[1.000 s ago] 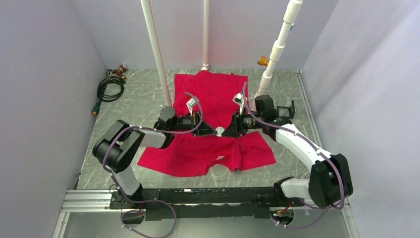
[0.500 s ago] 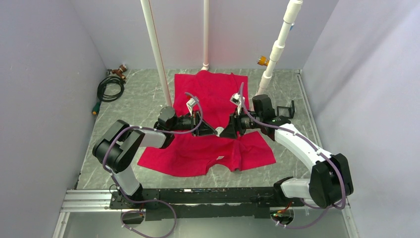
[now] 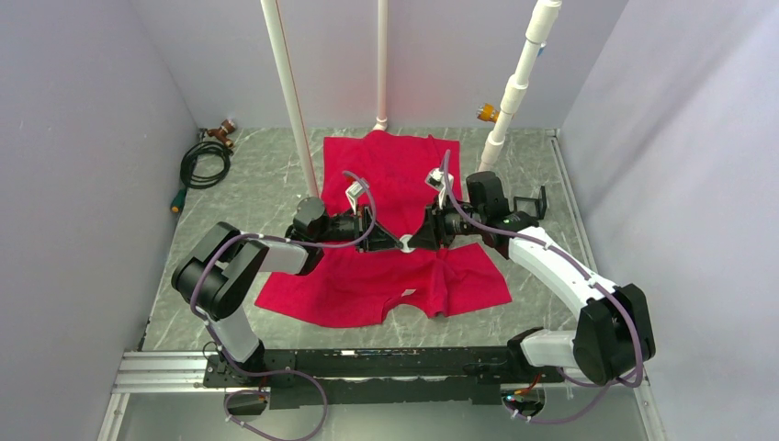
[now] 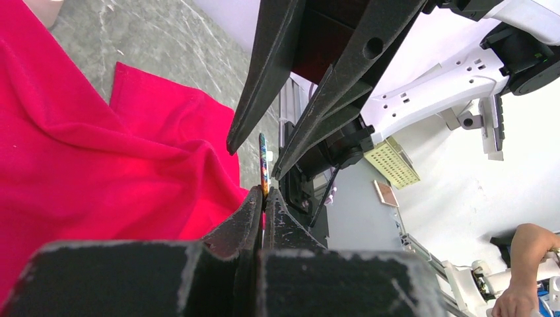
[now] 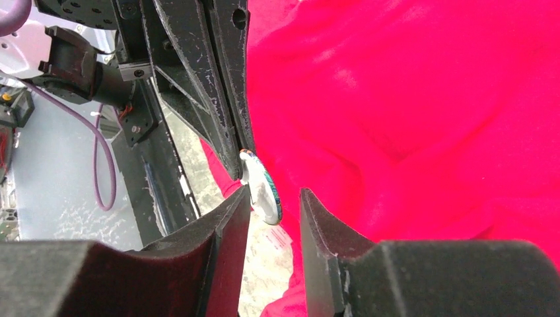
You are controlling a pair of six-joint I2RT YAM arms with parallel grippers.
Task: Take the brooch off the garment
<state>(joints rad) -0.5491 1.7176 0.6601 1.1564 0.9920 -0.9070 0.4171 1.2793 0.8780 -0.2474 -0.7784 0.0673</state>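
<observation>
The brooch slants across my right fingers; they should open wider, then close on the brooch's free edge (image 5: 271, 216) before my left gripper opens.
The red garment (image 3: 395, 175) lies spread on the grey table; it also shows in the left wrist view (image 4: 86, 165) and the right wrist view (image 5: 409, 119). The brooch (image 3: 404, 243) is a small round disc with a multicoloured rim and a white face. It shows edge-on in the left wrist view (image 4: 263, 162) and between the jaws in the right wrist view (image 5: 264, 191). My left gripper (image 3: 396, 243) is shut on the brooch's edge (image 4: 264, 193). My right gripper (image 3: 415, 243) is open, its two fingers on either side of the brooch (image 5: 274, 196), tip to tip with the left gripper.
Three white pipes stand at the back (image 3: 292, 101), (image 3: 381, 64), (image 3: 514, 87). A coiled black hose (image 3: 204, 163) lies at the back left. The white neck label (image 3: 409, 292) is at the shirt's near edge. A metal rail (image 3: 367, 366) runs along the front.
My right gripper has moved left toward the left gripper, and its open jaws now straddle the brooch. The left gripper has stayed shut on the brooch.
</observation>
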